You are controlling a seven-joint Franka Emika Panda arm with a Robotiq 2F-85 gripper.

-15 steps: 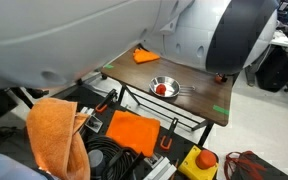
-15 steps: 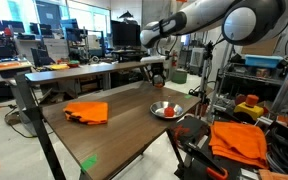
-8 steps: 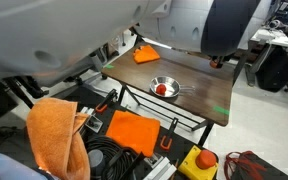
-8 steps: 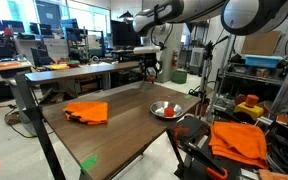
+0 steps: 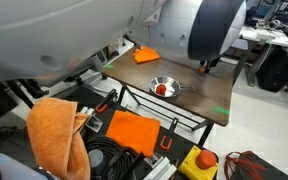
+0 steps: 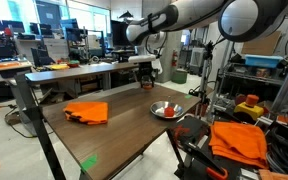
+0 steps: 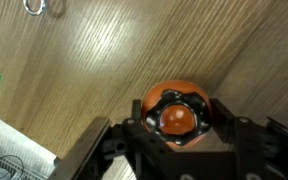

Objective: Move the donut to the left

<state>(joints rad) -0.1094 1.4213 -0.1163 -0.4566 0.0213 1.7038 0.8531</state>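
Observation:
I will let go of the donut with my gripper on the bare wood point(image 5: 182, 65) just past the metal bowl, toward the far edge of the table. The donut hangs just above the table now.
In the wrist view my gripper point(image 7: 176, 125) is shut on the donut point(image 7: 174, 112), a small reddish-brown ring toy with a dark glaze, one finger on each side. It hangs just above the wooden table point(image 7: 134, 50). In both exterior views the gripper point(image 6: 149, 80) point(image 5: 204, 68) is over the far side of the table point(image 6: 124, 125) point(image 5: 199, 85), beyond the metal bowl point(image 6: 165, 110) point(image 5: 164, 87), which holds a red-orange thing. The donut itself is small but visible between the fingers in the exterior views.
A folded orange cloth point(image 6: 87, 111) point(image 5: 146, 55) lies on the table. Green tape marks point(image 6: 89, 162) point(image 5: 217, 109) sit near table edges. Orange cloths point(image 5: 54, 135) and cables fill the cart below. Shelves and desks stand around the table.
The gripper, still holding the donut, has moved leftward along the far side of the table in both exterior views. The bowl and the cloth have not moved.

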